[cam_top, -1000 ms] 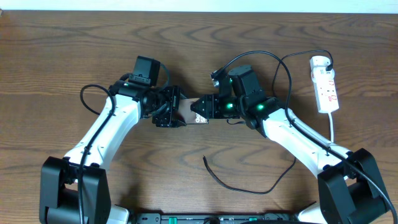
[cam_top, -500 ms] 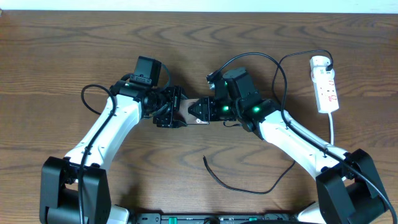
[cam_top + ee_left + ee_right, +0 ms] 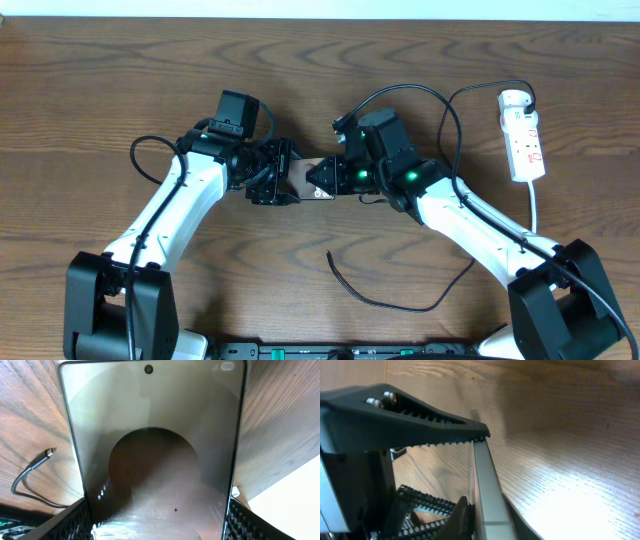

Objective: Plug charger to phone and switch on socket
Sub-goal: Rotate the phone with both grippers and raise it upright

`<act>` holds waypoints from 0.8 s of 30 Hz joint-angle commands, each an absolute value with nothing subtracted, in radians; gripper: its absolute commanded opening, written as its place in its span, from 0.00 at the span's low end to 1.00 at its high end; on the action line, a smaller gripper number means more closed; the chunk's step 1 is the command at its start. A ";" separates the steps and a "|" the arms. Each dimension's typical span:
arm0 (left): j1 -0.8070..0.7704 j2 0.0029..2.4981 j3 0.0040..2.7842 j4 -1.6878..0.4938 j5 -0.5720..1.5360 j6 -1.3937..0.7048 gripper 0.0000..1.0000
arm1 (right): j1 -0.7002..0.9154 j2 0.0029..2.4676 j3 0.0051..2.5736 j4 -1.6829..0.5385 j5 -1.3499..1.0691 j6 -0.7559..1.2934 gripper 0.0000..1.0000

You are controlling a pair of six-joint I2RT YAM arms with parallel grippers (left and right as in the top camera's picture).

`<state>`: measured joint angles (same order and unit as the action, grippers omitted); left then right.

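Note:
I will turn the phone with my right gripper, since my left gripper spans its long edges, before my left gripper pinches the phone's camera end point(image 3: 148, 369) by its screen and back.
The phone point(image 3: 304, 178) is held off the table between both grippers at the table's middle. My left gripper point(image 3: 276, 176) is shut on its left end; in the left wrist view the reflective slab point(image 3: 150, 435) fills the frame between my fingers point(image 3: 157, 527). My right gripper point(image 3: 326, 179) is closed on its right end; the right wrist view shows the phone edge-on point(image 3: 487, 495) between my jaws point(image 3: 476, 480). The charger cable point(image 3: 400, 305) lies on the table with its free tip point(image 3: 328, 255) near the front; the tip also shows in the left wrist view point(image 3: 49, 451). The socket point(image 3: 523, 135) lies far right.
The socket's white cord point(image 3: 535, 205) runs toward the front right. The charger's cable loops up behind my right arm point(image 3: 455, 110) to the socket's top end. The wooden table point(image 3: 100, 80) stretches left and back.
My right gripper and wrist shifted slightly left, closing in on the phone's right end. The left arm, the cable and the socket have not moved.

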<state>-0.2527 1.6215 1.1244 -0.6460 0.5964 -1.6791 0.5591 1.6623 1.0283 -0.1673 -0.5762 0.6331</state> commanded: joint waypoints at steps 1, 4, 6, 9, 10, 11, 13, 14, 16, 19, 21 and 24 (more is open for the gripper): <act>-0.255 1.599 1.165 -0.642 0.621 -1.680 0.07 | 0.565 1.672 1.044 -0.168 -0.574 0.630 0.01; -0.255 1.599 1.165 -0.642 0.621 -1.680 0.07 | 0.565 1.672 1.044 -0.168 -0.574 0.633 0.01; -0.255 1.599 1.165 -0.643 0.621 -1.677 0.07 | 0.564 1.672 1.044 -0.168 -0.574 0.633 0.01; -0.255 1.599 1.165 -0.643 0.621 -1.667 0.07 | 0.558 1.672 1.044 -0.165 -0.574 0.633 0.01; -0.255 1.599 1.165 -0.642 0.621 -1.656 0.07 | 0.554 1.672 1.044 -0.165 -0.574 0.633 0.01; -0.254 1.599 1.165 -0.642 0.621 -1.650 0.15 | 0.547 1.672 1.044 -0.165 -0.574 0.633 0.01; -0.252 1.599 1.165 -0.640 0.621 -1.631 0.48 | 0.528 1.672 1.044 -0.165 -0.575 0.632 0.01; -0.252 1.599 1.165 -0.634 0.621 -1.616 0.58 | 0.516 1.672 1.044 -0.165 -0.575 0.632 0.01; -0.247 1.599 1.165 -0.610 0.623 -1.581 0.79 | 0.490 1.672 1.044 -0.167 -0.575 0.632 0.01; -0.235 1.599 1.165 -0.564 0.664 -1.526 0.89 | 0.439 1.672 1.044 -0.165 -0.575 0.632 0.01; -0.226 1.599 1.165 -0.509 0.696 -1.466 0.89 | 0.398 1.672 1.044 -0.160 -0.575 0.632 0.01; -0.219 1.599 1.165 -0.395 0.732 -1.328 0.90 | 0.344 1.672 1.044 -0.143 -0.584 0.659 0.01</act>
<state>-0.2302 1.6176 1.1442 -0.4557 0.6724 -1.5028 0.3931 1.6791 1.0290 -0.1631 -0.5594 0.6365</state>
